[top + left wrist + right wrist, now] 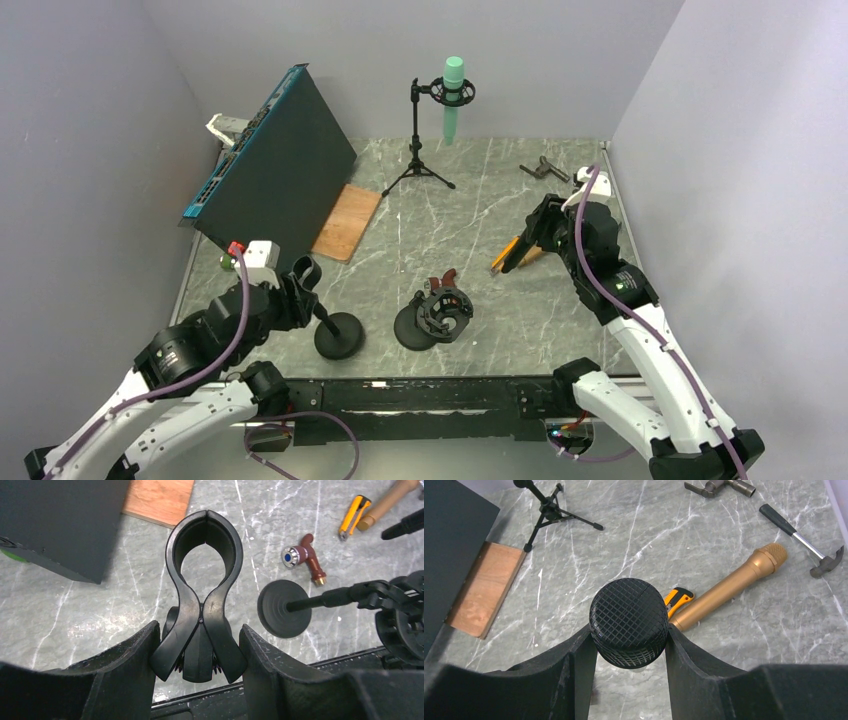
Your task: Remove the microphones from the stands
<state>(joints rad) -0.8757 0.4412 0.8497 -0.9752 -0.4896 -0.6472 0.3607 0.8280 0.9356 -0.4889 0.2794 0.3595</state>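
Next, I set the black microphone down with my right gripper on the bare tabletop just nearer than the gold microphone (pixel 549 300).
My right gripper (pixel 629 632) is shut on a black microphone (pixel 629 617); its mesh head fills the gap between the fingers. In the top view my right gripper (pixel 533 238) holds the black microphone (pixel 514 260) above the table at the right. My left gripper (pixel 198 630) is closed round the handles of the stand's black clip (pixel 204 575), whose ring is shut and empty. The stand (pixel 338 336) has a round base and stands at the near left, with my left gripper (pixel 304 276) at its top.
A gold microphone (pixel 729 590), an orange knife (pixel 678 599) and a hammer (pixel 804 540) lie at the right. A green microphone (pixel 453 95) sits on a tripod (pixel 417 160) at the back. A shock-mount stand (pixel 433 318), a tap (pixel 305 560), a wood board (pixel 347 222) and a dark panel (pixel 270 160) are nearby.
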